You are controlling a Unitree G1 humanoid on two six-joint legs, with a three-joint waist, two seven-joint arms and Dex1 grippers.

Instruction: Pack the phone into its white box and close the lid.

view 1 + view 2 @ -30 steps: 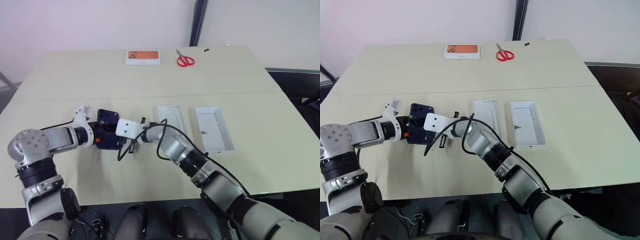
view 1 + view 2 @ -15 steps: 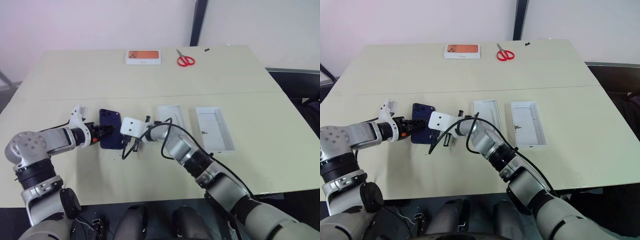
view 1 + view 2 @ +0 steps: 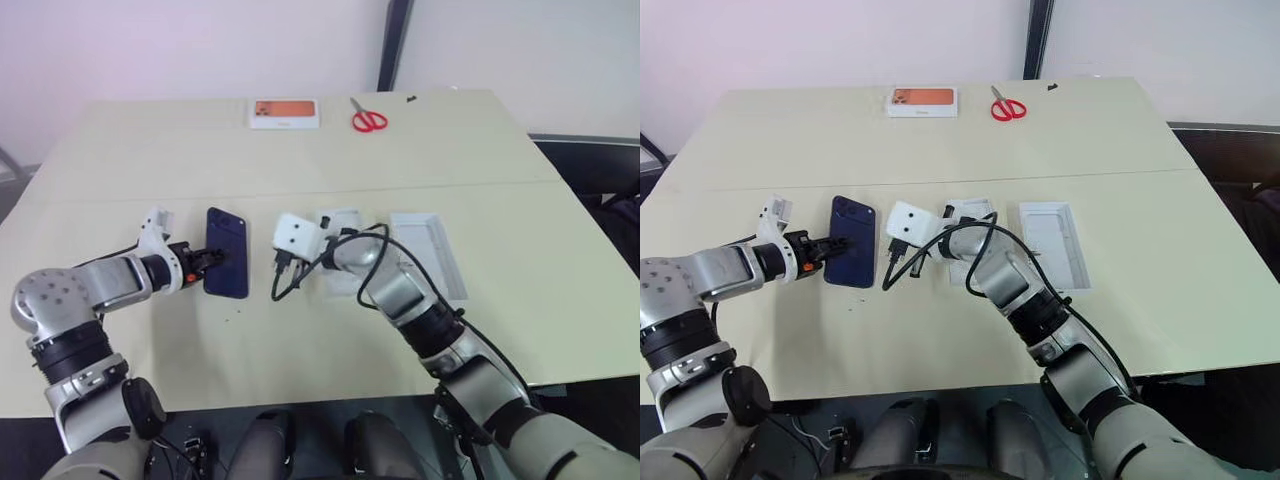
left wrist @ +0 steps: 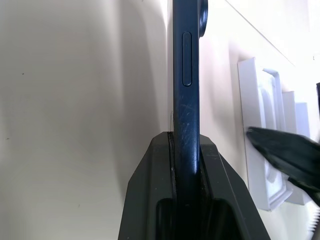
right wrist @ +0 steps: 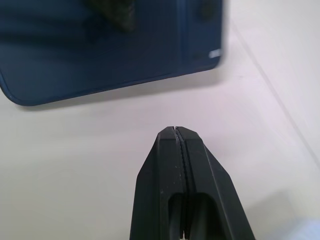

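Note:
Next, my left gripper puts the dark navy phone down inside the white tray (image 3: 347, 252) (image 4: 270, 134) closest to it.
The dark navy phone (image 3: 228, 255) is held just above the table at the left, back up, with its camera cluster at the far corner. My left gripper (image 3: 207, 262) is shut on its near left edge; the left wrist view shows the phone (image 4: 186, 75) edge-on, clamped between the fingers (image 4: 150, 190). My right gripper (image 3: 277, 263) is shut and empty, a short way right of the phone and pointing at it (image 5: 176, 131). Two shallow white trays lie at centre right: one (image 3: 343, 216) mostly hidden under my right arm, the other (image 3: 430, 250) open to view. I cannot tell which is the box and which the lid.
A white box with an orange picture (image 3: 285, 113) and red scissors (image 3: 369, 121) lie at the table's far edge. A black cable (image 3: 290, 288) loops off my right wrist just above the table. Bare tabletop stretches in front of the phone and the trays.
My left gripper has closed on the phone. My right gripper has drawn back to the right and risen, away from the phone and toward the nearer tray. The phone is now lifted and more tilted.

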